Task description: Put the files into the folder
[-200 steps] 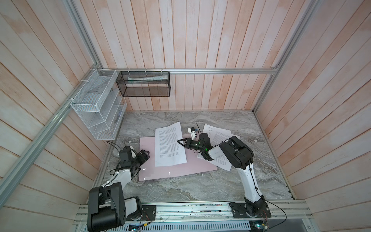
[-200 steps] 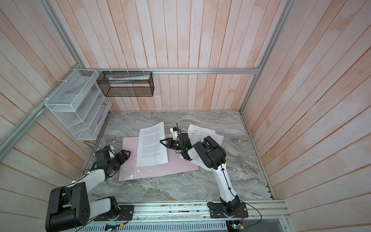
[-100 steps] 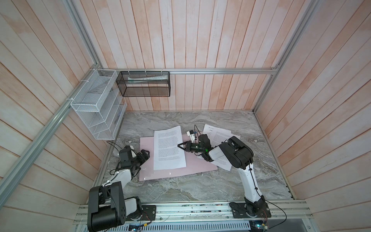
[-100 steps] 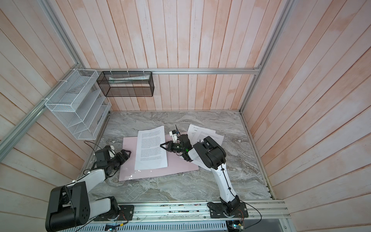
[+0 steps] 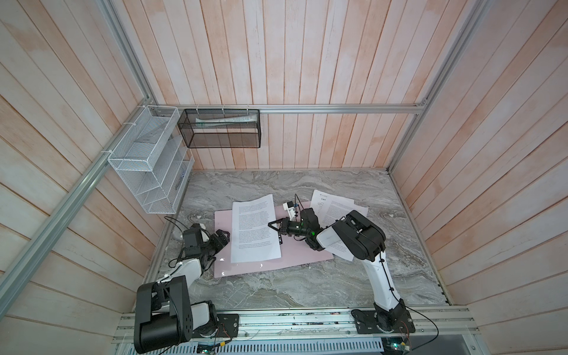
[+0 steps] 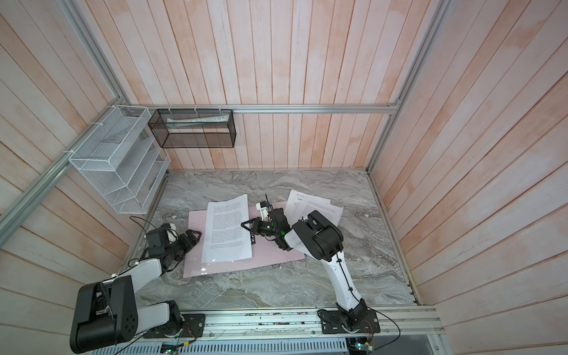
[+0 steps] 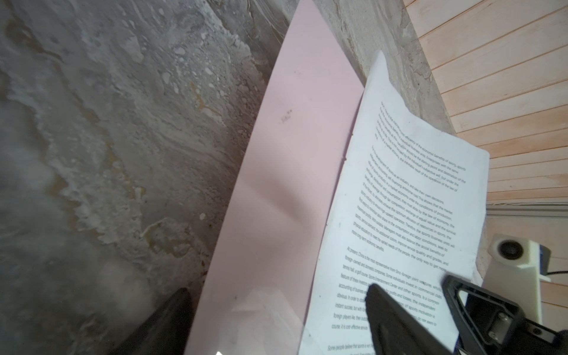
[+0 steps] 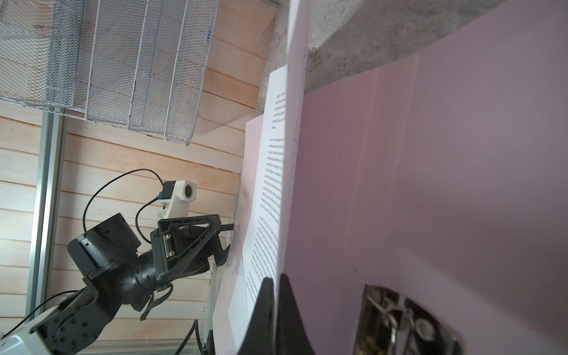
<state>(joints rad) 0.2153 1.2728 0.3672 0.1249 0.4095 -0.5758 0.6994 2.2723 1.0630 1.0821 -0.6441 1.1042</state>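
I need to use my right gripper to let go of the printed white sheet on the pale pink folder (image 5: pixel 246 238) between the silver clip and my left gripper.
The pale pink folder (image 5: pixel 301 258) (image 6: pixel 276 255) lies open and flat on the marble table. One printed white sheet of the files (image 5: pixel 255 233) (image 6: pixel 229 230) rests on its left half and juts past the far edge. My right gripper (image 5: pixel 272 224) (image 6: pixel 245 224) (image 8: pixel 276 278) is shut on that sheet's (image 8: pixel 270 184) right edge, just left of the silver clip (image 8: pixel 399 319). More files (image 5: pixel 335 209) (image 6: pixel 313 204) lie at the back right, partly under the right arm. My left gripper (image 5: pixel 226 238) (image 6: pixel 196 235) (image 7: pixel 276 290) stands open over the folder's (image 7: pixel 276 199) left edge, holding nothing.
A white wire-mesh rack (image 5: pixel 147 166) hangs on the left wall. A black mesh basket (image 5: pixel 222 132) with rolled papers hangs on the back wall. Bare marble (image 5: pixel 276 292) stretches in front of the folder and along the back.
The right gripper has drawn the sheet a little toward the front, so more of it lies on the folder. The left arm has stayed still.
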